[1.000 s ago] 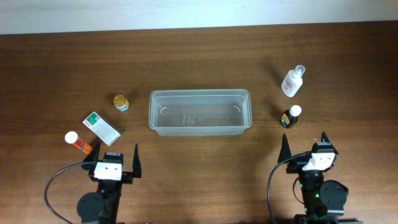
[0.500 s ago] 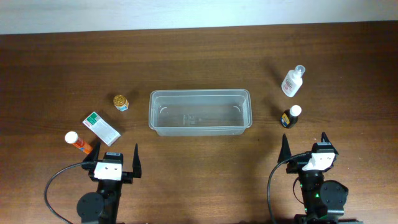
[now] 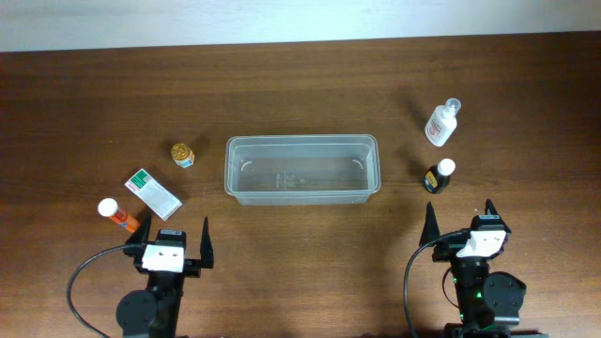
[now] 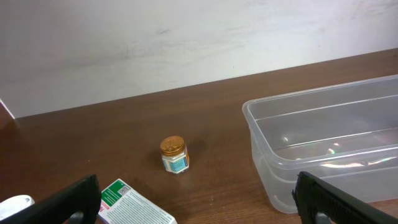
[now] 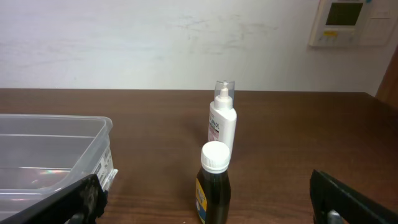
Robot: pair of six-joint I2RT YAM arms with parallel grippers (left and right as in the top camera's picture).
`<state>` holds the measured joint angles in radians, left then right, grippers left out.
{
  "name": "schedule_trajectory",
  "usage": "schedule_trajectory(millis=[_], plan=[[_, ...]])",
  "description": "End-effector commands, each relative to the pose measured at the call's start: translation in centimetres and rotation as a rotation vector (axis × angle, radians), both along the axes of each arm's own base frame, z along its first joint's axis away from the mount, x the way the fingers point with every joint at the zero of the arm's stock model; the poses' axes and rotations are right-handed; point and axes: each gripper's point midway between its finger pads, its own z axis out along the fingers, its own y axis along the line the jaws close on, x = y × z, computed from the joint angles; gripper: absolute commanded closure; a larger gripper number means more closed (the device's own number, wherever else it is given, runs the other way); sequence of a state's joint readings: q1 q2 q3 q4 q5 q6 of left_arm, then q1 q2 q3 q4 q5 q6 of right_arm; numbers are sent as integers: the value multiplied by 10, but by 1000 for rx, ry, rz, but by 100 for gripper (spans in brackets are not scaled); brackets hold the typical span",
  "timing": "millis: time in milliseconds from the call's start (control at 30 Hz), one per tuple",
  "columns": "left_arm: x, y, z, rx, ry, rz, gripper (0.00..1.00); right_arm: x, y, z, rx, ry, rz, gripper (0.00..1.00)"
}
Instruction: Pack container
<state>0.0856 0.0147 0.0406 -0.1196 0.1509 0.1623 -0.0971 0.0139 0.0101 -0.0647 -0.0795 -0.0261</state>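
Note:
Next, my right gripper needs to go to the upper part (image 3: 449, 112) (image 5: 223, 106) of the white spray bottle, beyond the dark bottle, and close there.
The clear plastic container (image 3: 300, 169) sits empty at mid-table; it also shows in the left wrist view (image 4: 329, 146) and the right wrist view (image 5: 50, 155). Left of it are a small gold-lidded jar (image 3: 182, 154), a green-and-white box (image 3: 153, 193) and an orange bottle with a white cap (image 3: 116, 213). Right of it are a white spray bottle (image 3: 441, 123) and a dark bottle with a white cap (image 3: 438, 176). My left gripper (image 3: 174, 242) is open and empty near the front edge, in front of the box. My right gripper (image 3: 460, 225) is open and empty, just in front of the dark bottle (image 5: 213, 183).
A pale wall runs along the table's far edge. A wall panel (image 5: 348, 22) shows at the upper right in the right wrist view. The jar (image 4: 173, 154) and box (image 4: 134, 204) lie ahead of the left gripper.

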Motion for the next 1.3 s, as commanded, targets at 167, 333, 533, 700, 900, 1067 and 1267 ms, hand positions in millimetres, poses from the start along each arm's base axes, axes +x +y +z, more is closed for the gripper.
schedule_trajectory(millis=[167, 333, 533, 700, 900, 1067, 1267], plan=[[0, -1, -1, 11, -5, -7, 1, 0, -1, -2, 3, 2, -7, 2], [0, -1, -1, 11, -5, -6, 1, 0, 1, 5, 6, -24, 1, 2], [0, -1, -1, 11, -5, -6, 1, -2, 11, 28, 4, -70, 62, 2], [0, -1, -1, 11, -5, -7, 0, 1, 12, 53, 45, 13, 63, 1], [0, -1, -1, 11, -5, -6, 1, 47, 19, 98, 89, 274, 123, 2], [0, -1, -1, 11, -5, -6, 1, 101, 15, 113, 89, 578, 138, 2], [0, -1, -1, 11, -5, -7, 1, 172, 3, 94, 0, 814, 163, 2]])
